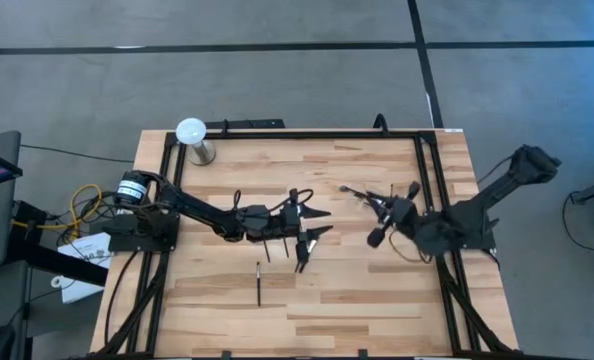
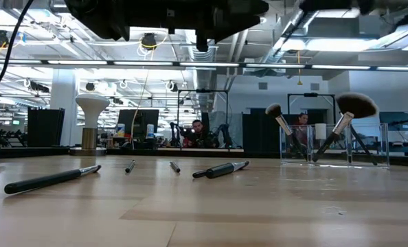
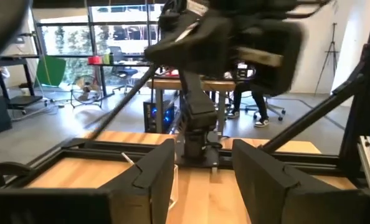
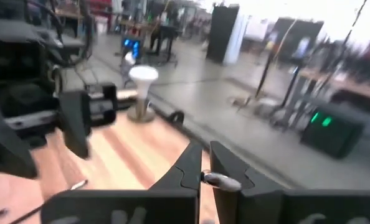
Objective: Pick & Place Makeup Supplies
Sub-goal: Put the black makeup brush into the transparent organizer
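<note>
Next, my right gripper sets the makeup brush free inside the clear container (image 1: 361,201), the one that holds the brushes with the fluffy heads.
Several thin dark makeup brushes lie flat on the wooden table: one (image 1: 259,285) near the front, others (image 1: 299,250) below my left gripper. The low view shows them in a row (image 2: 53,178) (image 2: 221,169). My left gripper (image 1: 322,224) (image 3: 203,168) hangs open above the table's middle and touches nothing. My right gripper (image 1: 380,207) (image 4: 205,149) is right of centre, pointing toward the far left, and is shut on a brush. A clear container (image 2: 334,144) at the right holds two fluffy-headed brushes (image 2: 345,116) standing tilted. My right gripper pinches a makeup brush between its two fingers at the silvery ferrule (image 4: 221,181). The brush lies across the fingers. The rest of the brush is hidden by the fingers in the wrist view.
A white globe on a metal base (image 1: 191,135) (image 2: 91,113) stands at the far left corner. A black frame (image 1: 277,132) runs along the table's edges. Bare wood (image 1: 377,300) lies at the front right. People sit in the room beyond the table (image 2: 198,130).
</note>
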`<move>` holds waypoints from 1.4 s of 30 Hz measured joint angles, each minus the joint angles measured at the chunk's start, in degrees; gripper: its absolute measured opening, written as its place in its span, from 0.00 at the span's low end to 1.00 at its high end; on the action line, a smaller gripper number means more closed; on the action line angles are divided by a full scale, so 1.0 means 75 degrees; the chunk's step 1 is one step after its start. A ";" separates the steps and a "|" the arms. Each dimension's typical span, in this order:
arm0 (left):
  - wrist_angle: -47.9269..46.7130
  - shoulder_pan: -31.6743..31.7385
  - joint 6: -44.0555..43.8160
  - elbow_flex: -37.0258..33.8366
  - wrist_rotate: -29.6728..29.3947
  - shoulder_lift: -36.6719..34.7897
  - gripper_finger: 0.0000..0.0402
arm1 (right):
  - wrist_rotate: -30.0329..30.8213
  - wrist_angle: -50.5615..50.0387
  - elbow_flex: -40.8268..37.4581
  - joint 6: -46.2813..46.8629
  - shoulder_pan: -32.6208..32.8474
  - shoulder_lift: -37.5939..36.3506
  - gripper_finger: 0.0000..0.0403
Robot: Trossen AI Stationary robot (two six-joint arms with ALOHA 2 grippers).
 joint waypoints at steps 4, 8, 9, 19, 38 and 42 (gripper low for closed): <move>-0.0024 -0.0042 0.0000 0.0000 0.0016 0.0000 0.40 | -0.1998 -0.2686 0.0000 0.2290 -0.1046 -0.0583 0.02; -0.0036 -0.0034 0.0000 0.0000 0.0018 0.0000 0.40 | -0.3417 -0.4774 0.0000 0.3518 -0.1946 -0.0855 0.02; -0.0046 -0.0034 0.0000 0.0000 0.0015 0.0000 0.40 | -0.3492 -0.5083 0.0000 0.3606 -0.2091 -0.0898 0.02; -0.0053 -0.0036 0.0000 0.0000 0.0018 0.0000 0.40 | -0.4372 -0.5677 -0.0086 0.4233 -0.3099 -0.0916 0.02; -0.3274 -0.0447 -0.2448 0.0003 -0.0089 -0.0003 0.40 | -0.4930 -0.5268 -0.0374 0.4191 -0.3405 0.0604 0.19; -0.4023 -0.0719 -0.3165 0.0003 -0.0664 -0.0003 0.40 | -0.4993 -0.5257 -0.0114 0.4114 -0.3331 0.0512 0.21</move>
